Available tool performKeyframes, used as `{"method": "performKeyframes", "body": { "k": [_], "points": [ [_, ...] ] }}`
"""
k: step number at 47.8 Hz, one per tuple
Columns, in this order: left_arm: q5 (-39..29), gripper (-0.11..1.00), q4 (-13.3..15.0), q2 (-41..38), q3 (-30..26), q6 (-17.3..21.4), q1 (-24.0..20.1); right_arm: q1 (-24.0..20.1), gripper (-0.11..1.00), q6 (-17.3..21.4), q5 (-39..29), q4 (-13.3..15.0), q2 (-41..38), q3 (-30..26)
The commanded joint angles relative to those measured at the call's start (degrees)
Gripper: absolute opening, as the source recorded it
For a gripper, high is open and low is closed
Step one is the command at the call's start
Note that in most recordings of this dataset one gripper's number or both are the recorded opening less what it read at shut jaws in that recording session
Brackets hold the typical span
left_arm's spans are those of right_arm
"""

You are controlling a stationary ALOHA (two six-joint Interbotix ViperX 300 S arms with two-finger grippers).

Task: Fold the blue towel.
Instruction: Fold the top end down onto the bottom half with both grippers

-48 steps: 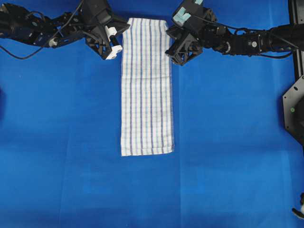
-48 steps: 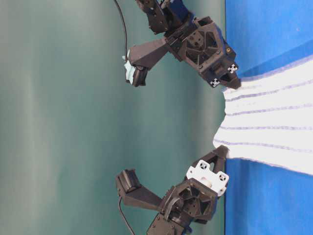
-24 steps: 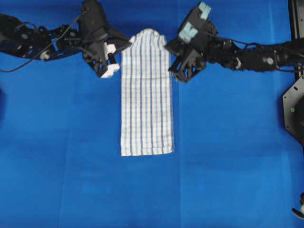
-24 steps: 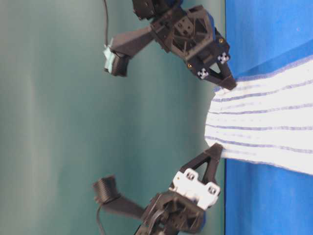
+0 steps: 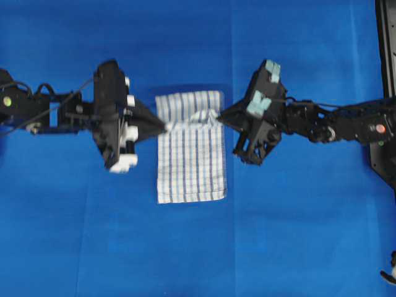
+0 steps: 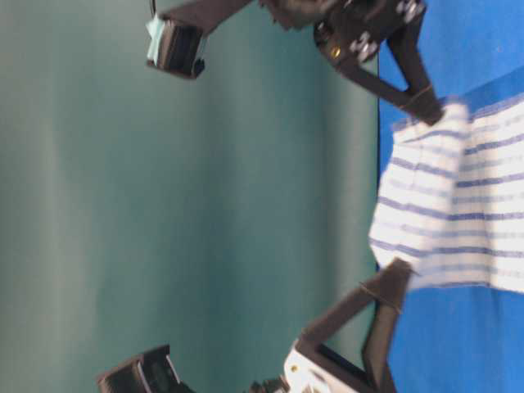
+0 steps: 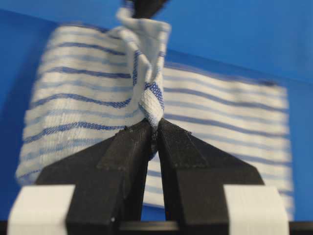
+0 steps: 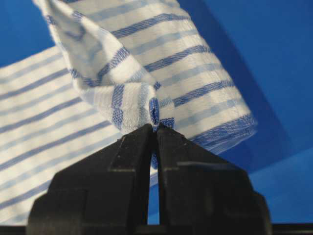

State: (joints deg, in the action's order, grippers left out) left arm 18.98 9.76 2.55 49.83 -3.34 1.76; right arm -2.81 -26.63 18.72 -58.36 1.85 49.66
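Note:
The blue-striped white towel corner in my left gripper, which hangs above the towel's middle now, will be let go on top of the flat near corner (image 5: 163,198) (image 7: 287,211) on the same side.
The white towel (image 5: 190,162) with thin blue stripes lies in the middle of the table with its far end lifted and doubled back toward the near end. My left gripper (image 5: 164,126) is shut on the towel's left far corner (image 7: 152,105), pinched between the black jaws. On the other side my right gripper (image 5: 218,117) is shut on the right far corner (image 8: 153,113). Both corners hang above the towel's middle, and the fold (image 5: 189,101) curves behind them. The near edge (image 5: 190,198) rests flat. In the table-level view the raised cloth (image 6: 422,192) sags between the two grippers.
A plain blue cloth (image 5: 297,235) covers the whole table. A black frame post (image 5: 385,49) and a bracket (image 5: 383,154) stand along the right edge. A green wall (image 6: 164,213) fills the background in the table-level view.
Both grippers have carried the towel's far corners from the far edge toward the near end and lifted them, so the visible length has shortened and a fold has formed.

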Motion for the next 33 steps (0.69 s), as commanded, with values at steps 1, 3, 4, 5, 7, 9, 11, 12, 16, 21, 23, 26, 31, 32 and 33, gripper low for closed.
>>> {"method": "performKeyframes", "body": {
  "k": [1, 3, 4, 5, 7, 9, 11, 12, 16, 21, 23, 26, 31, 32, 33],
  "points": [
    [0.53, 0.04, 0.09, 0.79, -0.62, -0.62, 2.81, -3.16, 0.04, 0.0, 1.76, -1.93, 1.49, 0.0],
    [0.53, 0.04, 0.09, 0.62, -0.79, -1.14, 3.96, -4.48, 0.04, 0.0, 2.2, -2.72, 1.49, 0.09],
    [0.53, 0.04, 0.09, 0.53, -0.79, -1.41, 4.48, -5.19, 0.04, 0.0, 2.46, -3.08, 1.49, 0.09],
    [0.53, 0.04, 0.09, 0.35, -0.88, -1.58, 5.01, -5.89, 0.04, 0.0, 2.72, -3.34, 1.49, 0.09],
    [0.7, 0.04, 0.09, -0.09, -0.97, -2.02, 5.98, -7.03, 0.04, 0.0, 3.25, -3.96, 1.49, 0.09],
    [0.7, 0.04, 0.09, -0.35, -0.97, -2.29, 6.59, -8.44, 0.04, 0.0, 4.04, -4.75, 1.49, 0.09],
    [0.7, 0.04, 0.09, -0.7, -0.97, -2.37, 7.12, -9.23, 0.04, 0.0, 4.57, -5.36, 1.41, 0.09],
    [0.79, 0.04, 0.09, -0.88, -0.97, -2.37, 7.38, -9.67, 0.04, 0.0, 4.83, -5.71, 1.41, 0.09],
    [0.79, 0.04, 0.09, -1.49, -1.14, -2.46, 8.44, -10.9, 0.04, 0.0, 5.19, -6.86, 1.32, 0.09],
    [0.7, 0.04, 0.09, -2.02, -1.49, -2.37, 9.49, -12.04, 0.04, 0.0, 5.27, -7.47, 1.23, 0.0],
    [0.79, 0.04, 0.09, -2.2, -1.58, -2.46, 9.84, -12.48, 0.04, 0.0, 5.27, -7.56, 1.14, -0.18],
    [0.79, 0.04, 0.09, -2.46, -1.67, -2.46, 10.28, -12.74, 0.04, 0.0, 5.19, -7.56, 1.05, -0.26],
    [0.79, 0.04, 0.09, -2.64, -1.67, -2.46, 10.9, -13.01, 0.04, 0.0, 5.01, -7.73, 0.7, -0.53],
    [0.79, 0.04, 0.09, -2.64, -1.67, -2.46, 10.99, -13.01, 0.04, 0.0, 5.01, -7.82, 0.62, -0.53],
    [0.79, 0.04, 0.09, -2.64, -1.76, -2.46, 11.07, -13.18, 0.04, 0.0, 5.01, -7.91, 0.62, -0.53]
  ]
}}
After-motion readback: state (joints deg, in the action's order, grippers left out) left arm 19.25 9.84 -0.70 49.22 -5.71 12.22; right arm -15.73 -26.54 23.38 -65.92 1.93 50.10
